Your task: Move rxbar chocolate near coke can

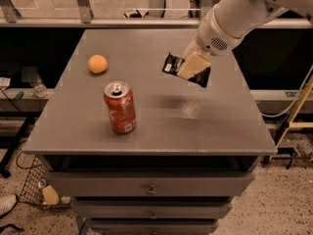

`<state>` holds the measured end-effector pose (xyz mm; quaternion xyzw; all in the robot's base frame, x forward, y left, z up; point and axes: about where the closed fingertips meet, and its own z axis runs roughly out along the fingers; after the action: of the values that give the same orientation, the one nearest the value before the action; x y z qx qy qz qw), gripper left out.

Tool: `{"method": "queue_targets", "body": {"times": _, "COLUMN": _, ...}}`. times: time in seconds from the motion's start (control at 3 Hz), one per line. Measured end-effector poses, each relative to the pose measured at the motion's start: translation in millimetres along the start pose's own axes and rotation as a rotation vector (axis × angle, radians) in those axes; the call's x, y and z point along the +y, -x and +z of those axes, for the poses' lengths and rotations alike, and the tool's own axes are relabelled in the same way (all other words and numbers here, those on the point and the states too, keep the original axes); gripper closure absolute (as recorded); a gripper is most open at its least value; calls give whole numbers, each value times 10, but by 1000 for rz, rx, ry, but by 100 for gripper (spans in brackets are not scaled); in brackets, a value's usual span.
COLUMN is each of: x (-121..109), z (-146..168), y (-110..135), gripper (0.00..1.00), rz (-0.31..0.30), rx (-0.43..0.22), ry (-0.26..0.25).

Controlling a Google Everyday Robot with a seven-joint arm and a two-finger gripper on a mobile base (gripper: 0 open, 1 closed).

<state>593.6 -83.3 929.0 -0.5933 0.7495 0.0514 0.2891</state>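
Observation:
The robot's gripper should release the rxbar chocolate on the grey table (157, 97) beside the coke can, a little toward the back.
The rxbar chocolate (171, 65), a flat black wrapper with pale lettering, hangs in the air above the grey table (156, 131), held in my gripper (192, 66). The gripper's pale fingers are shut across the bar's middle. The bar's shadow lies on the table below it. The coke can (120, 107), red with a silver top, stands upright at the front left of the table, some way left of and nearer than the bar. The white arm comes in from the upper right.
A round orange fruit (97, 63) sits on the table behind and left of the can. Drawers are below the table's front edge. A wire basket (34, 190) stands on the floor at the lower left.

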Motion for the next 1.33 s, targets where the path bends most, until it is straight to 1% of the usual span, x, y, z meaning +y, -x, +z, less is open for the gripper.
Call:
{"method": "queue_targets", "body": {"times": 0.33, "x": 33, "z": 25, "y": 4, "gripper": 100, "rz": -10, "rx": 22, "ry": -13}}
{"method": "queue_targets", "body": {"times": 0.67, "x": 242, "z": 164, "y": 36, "gripper": 100, "rz": -89, "rx": 43, "ry": 43}}
{"method": "queue_targets", "body": {"times": 1.0, "x": 492, "z": 309, "y": 109, "gripper": 100, "rz": -193, "rx": 77, "ry": 122}}
{"method": "queue_targets", "body": {"times": 1.33, "x": 712, "z": 427, "y": 248, "gripper": 100, "rz": -301, "rx": 93, "ry": 186}}
